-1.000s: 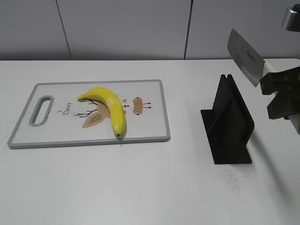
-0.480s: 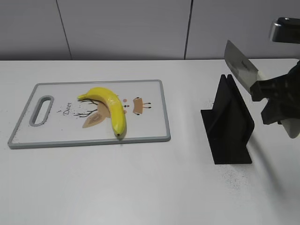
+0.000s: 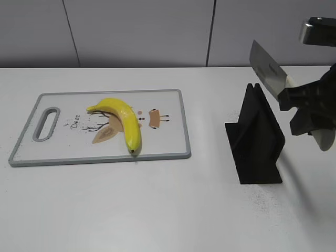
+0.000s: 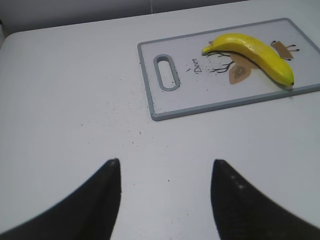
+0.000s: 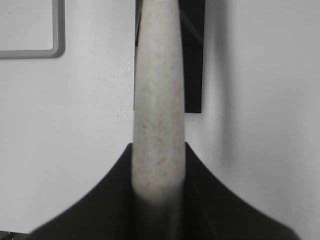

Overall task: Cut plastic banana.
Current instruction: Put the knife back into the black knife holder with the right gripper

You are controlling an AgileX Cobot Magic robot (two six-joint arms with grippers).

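Note:
I will release the knife from my right gripper between the sloping sides of the black knife stand [image 3: 275,123] [image 5: 169,47].
A yellow plastic banana [image 3: 122,119] lies on a white cutting board [image 3: 63,149] with a grey rim at the left; both also show in the left wrist view, banana [image 4: 252,54] and board [image 4: 200,97]. My right gripper [image 3: 304,105] is shut on the pale handle [image 5: 157,125] of a knife, whose steel blade [image 3: 266,68] points up and left above the black knife stand [image 3: 254,139]. My left gripper [image 4: 165,172] is open and empty over bare table, well short of the board; it is out of the exterior view.
The black stand also shows under the knife handle in the right wrist view [image 5: 192,60]. A corner of the board shows there at top left [image 5: 30,30]. Fine dark specks lie on the white table around the stand.
My right gripper has moved left and slightly down with the knife, bringing the blade closer over the stand. The banana and board have not moved.

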